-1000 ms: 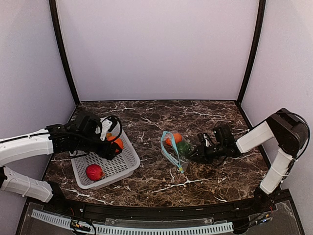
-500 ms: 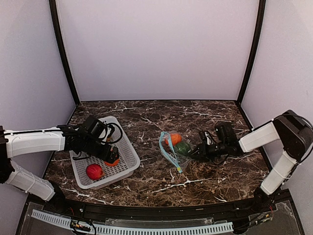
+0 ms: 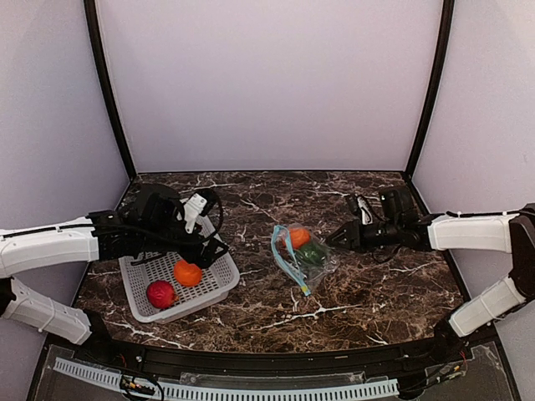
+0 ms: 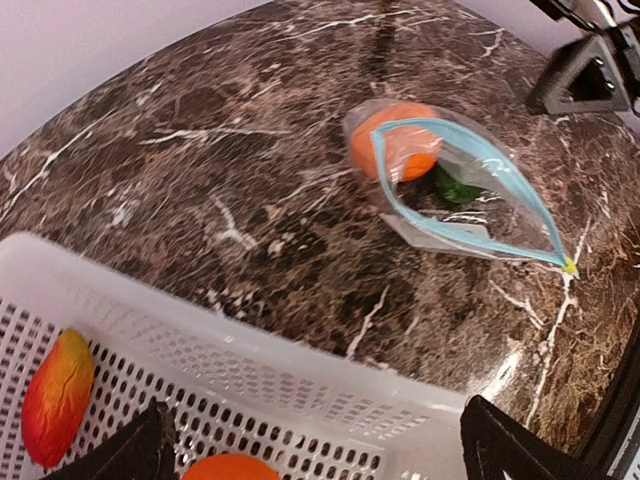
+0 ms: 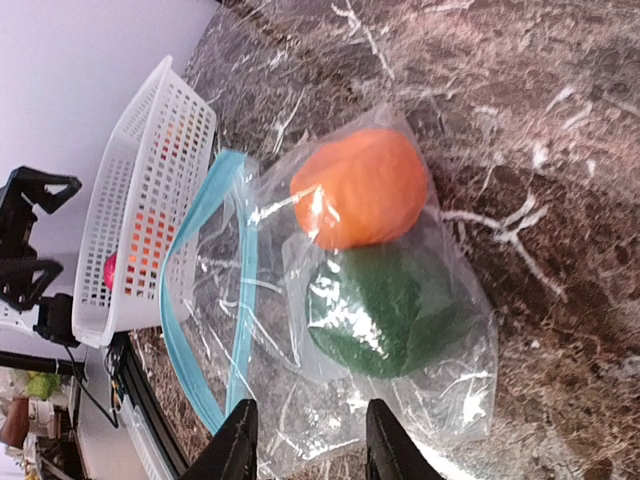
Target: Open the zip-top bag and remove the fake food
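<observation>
My left gripper needs to reach into the open zip-top bag next and close on the dark green piece (image 3: 312,253) (image 4: 456,187) beside the round orange.
The clear zip-top bag (image 3: 298,253) lies on the marble with its teal zip strip (image 5: 200,300) gaping open. Inside it are a round orange (image 3: 299,237) and a dark green piece (image 3: 314,251); both also show in the right wrist view, orange (image 5: 360,187) and green (image 5: 385,310). My right gripper (image 3: 338,238) is open just right of the bag, its fingertips (image 5: 235,440) at the bag's closed end. My left gripper (image 3: 211,248) is open and empty above the white basket (image 3: 216,284). In the basket lie an orange (image 3: 187,272), a round red piece (image 3: 160,293) and an elongated red-orange piece (image 4: 58,395).
The basket stands at the left, its long wall (image 4: 300,370) right under my left fingers. The bag (image 4: 460,190) lies about a hand's width to its right. Black frame posts stand at the back corners and a rail runs along the near edge.
My left gripper let go of an orange, which now lies in the basket, and rose back toward the right. My right gripper drew back to the right and the bag settled flat.
</observation>
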